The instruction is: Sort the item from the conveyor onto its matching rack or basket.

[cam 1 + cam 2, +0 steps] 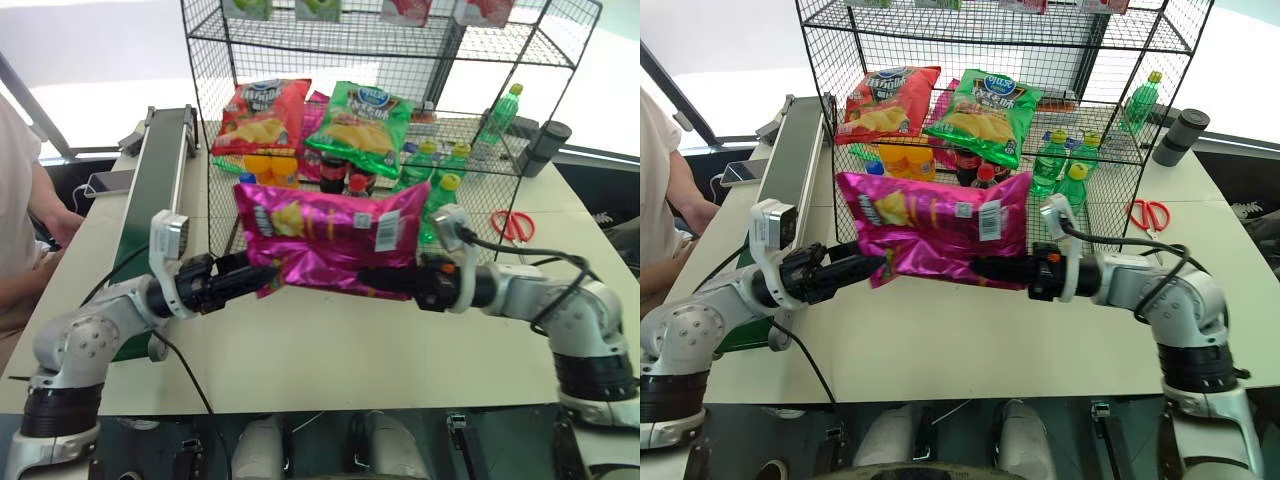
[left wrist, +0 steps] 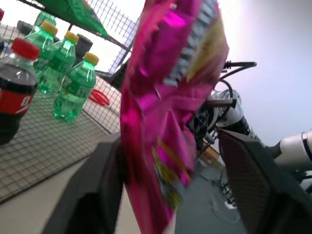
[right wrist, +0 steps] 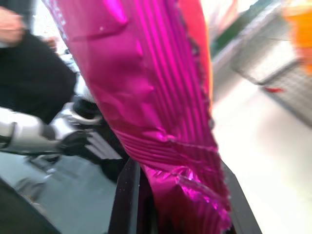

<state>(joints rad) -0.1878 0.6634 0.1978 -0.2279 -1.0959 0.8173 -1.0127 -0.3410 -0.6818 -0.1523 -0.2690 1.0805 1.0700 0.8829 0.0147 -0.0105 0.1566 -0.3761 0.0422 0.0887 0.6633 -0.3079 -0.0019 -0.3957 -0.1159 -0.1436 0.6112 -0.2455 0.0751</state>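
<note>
My right gripper is going to release the magenta-pink chip bag beside the green chip bag, above the green bottles point(image 1: 467, 128).
The item point(image 1: 330, 240), a crinkly magenta-pink chip bag, hangs broadside above the table in front of the black wire rack point(image 1: 560, 60). My right gripper point(image 1: 385, 282) is shut on the bag's lower right edge, and in the right wrist view its fingers point(image 3: 127, 195) pinch the foil. At the bag's lower left corner my left gripper point(image 1: 262, 278) stands open. In the left wrist view its fingers point(image 2: 92, 195) stand wide on either side of the bag. The conveyor point(image 1: 150, 190) with its dark green belt runs along the table's left side.
On the rack's middle tier lie a red chip bag point(image 1: 262, 115) and a green chip bag point(image 1: 362, 118), with cola bottles point(image 1: 345, 178) and green bottles point(image 1: 440, 165) below. Red scissors point(image 1: 513, 225) and a dark cylinder point(image 1: 550, 145) lie right of the rack. A person point(image 1: 20, 220) stands at the left.
</note>
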